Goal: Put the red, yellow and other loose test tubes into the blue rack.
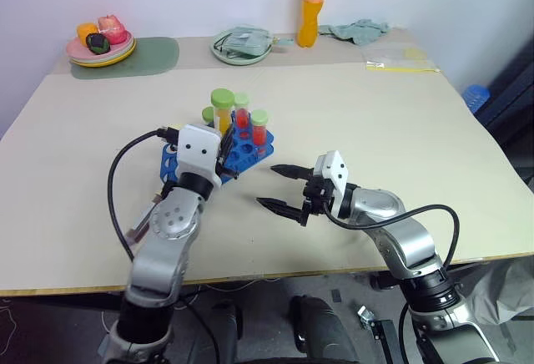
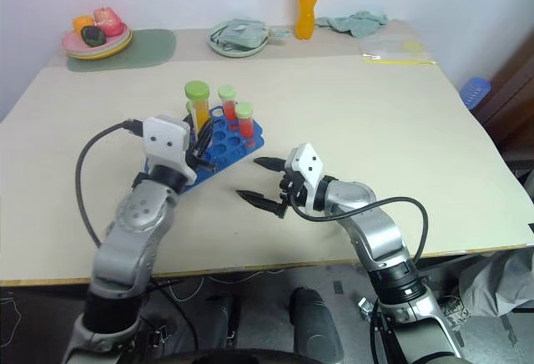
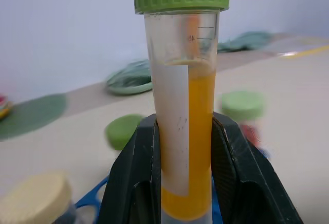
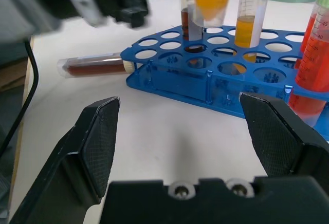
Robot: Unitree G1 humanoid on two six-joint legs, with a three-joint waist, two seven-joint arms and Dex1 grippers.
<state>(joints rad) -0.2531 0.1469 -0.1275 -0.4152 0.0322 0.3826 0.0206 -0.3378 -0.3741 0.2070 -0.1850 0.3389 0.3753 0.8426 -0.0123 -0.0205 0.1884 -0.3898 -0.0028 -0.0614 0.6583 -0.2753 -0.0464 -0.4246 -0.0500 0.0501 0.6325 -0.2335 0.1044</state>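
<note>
My left gripper has the yellow test tube to place, now upright over the blue rack. It will set the tube down in the blue rack's near edge (image 1: 234, 160) next to the closer red tube.
My left gripper (image 3: 185, 183) is shut on a yellow test tube (image 3: 187, 106) with a green cap, holding it upright over the blue rack (image 1: 257, 144). Two red tubes (image 1: 242, 115) with green caps stand in the rack's far end. A second yellow tube (image 4: 249, 23) and a dark brown one (image 4: 187, 18) also stand in it. A dark red tube (image 4: 95, 64) lies loose on the table, against the rack's side. To the right of the rack, my right gripper (image 1: 279, 189) is open and empty just above the table, and it points at the rack.
Along the table's far edge are a plate of fruit (image 1: 100, 47) on a green mat (image 1: 150, 55), a bowl with a cloth (image 1: 242, 45), an orange bottle (image 1: 311, 5), a crumpled cloth (image 1: 359, 30) and a plastic bag (image 1: 400, 64).
</note>
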